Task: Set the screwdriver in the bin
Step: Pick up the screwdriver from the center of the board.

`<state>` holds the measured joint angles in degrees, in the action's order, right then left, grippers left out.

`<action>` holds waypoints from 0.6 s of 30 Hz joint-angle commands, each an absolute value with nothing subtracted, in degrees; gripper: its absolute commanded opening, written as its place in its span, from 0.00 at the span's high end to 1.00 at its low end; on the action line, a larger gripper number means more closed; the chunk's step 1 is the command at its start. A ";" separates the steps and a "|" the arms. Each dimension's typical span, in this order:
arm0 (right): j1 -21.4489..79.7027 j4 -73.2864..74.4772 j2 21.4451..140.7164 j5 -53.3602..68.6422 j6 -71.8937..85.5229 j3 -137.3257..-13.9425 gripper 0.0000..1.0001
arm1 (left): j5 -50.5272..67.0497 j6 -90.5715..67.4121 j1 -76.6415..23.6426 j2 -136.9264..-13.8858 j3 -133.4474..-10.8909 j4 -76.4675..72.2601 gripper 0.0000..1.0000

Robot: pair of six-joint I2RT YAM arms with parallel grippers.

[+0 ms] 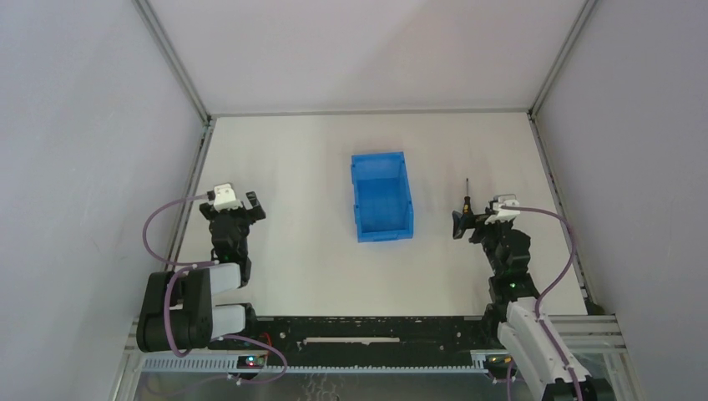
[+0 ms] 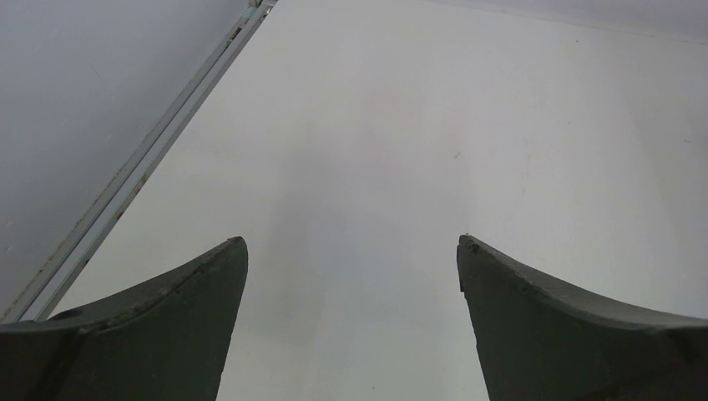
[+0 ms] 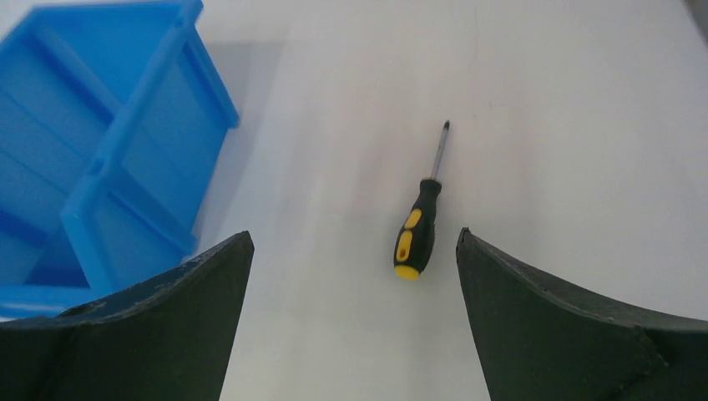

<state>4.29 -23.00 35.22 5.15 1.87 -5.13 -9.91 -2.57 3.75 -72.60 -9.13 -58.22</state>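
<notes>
The screwdriver has yellow patches on its handle. My right gripper needs to go there next and close around those patches, on the thick half of its handle (image 1: 467,210) (image 3: 415,230).
The screwdriver (image 1: 465,199) lies flat on the white table, right of the blue bin (image 1: 381,200). In the right wrist view its black-and-yellow handle (image 3: 417,232) points toward me and its thin shaft points away. My right gripper (image 3: 353,242) hangs open just short of the handle end, which sits nearer the right finger, with nothing between the jaws. The bin (image 3: 142,125) stands to the left in that view, open side up and empty. My left gripper (image 2: 351,242) is open over bare table, far left of the bin (image 1: 253,205).
Grey enclosure walls stand on both sides of the table, with a metal frame rail (image 2: 142,163) along the left edge. The arm bases and a black cable track (image 1: 359,330) run along the near edge.
</notes>
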 commanded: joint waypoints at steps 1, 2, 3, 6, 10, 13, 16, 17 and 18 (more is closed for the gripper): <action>4.99 -17.52 31.08 2.16 3.87 -10.34 0.00 | -10.43 -1.65 3.43 -72.07 -10.99 -60.29 0.00; 5.07 -15.42 30.43 1.90 4.15 -11.65 0.00 | -10.39 -1.63 3.43 -72.07 -11.01 -60.29 0.00; 5.17 -13.30 29.96 1.36 4.52 -13.22 0.00 | -10.43 -1.65 3.43 -72.07 -10.99 -60.27 0.00; 5.27 -5.67 30.42 -1.22 6.37 -18.65 0.00 | -10.41 -1.59 3.43 -72.11 -11.03 -60.29 0.00; 5.44 4.81 33.52 -2.07 9.33 -27.27 0.00 | -10.44 -1.63 3.43 -72.09 -11.05 -60.27 0.00; 6.00 11.99 37.90 -2.66 11.75 -34.69 0.00 | -10.38 -1.65 3.43 -72.07 -10.99 -60.29 0.00; 6.84 22.11 43.32 -4.42 14.58 -42.07 0.00 | -10.41 -1.61 3.43 -72.07 -10.99 -60.29 0.00; 6.85 24.62 45.87 -4.86 15.95 -44.84 0.00 | -10.39 -1.62 3.43 -72.07 -11.01 -60.29 0.00; 6.86 29.09 48.44 -5.19 16.75 -48.17 0.00 | -10.44 -1.66 3.43 -72.05 -10.99 -60.29 0.00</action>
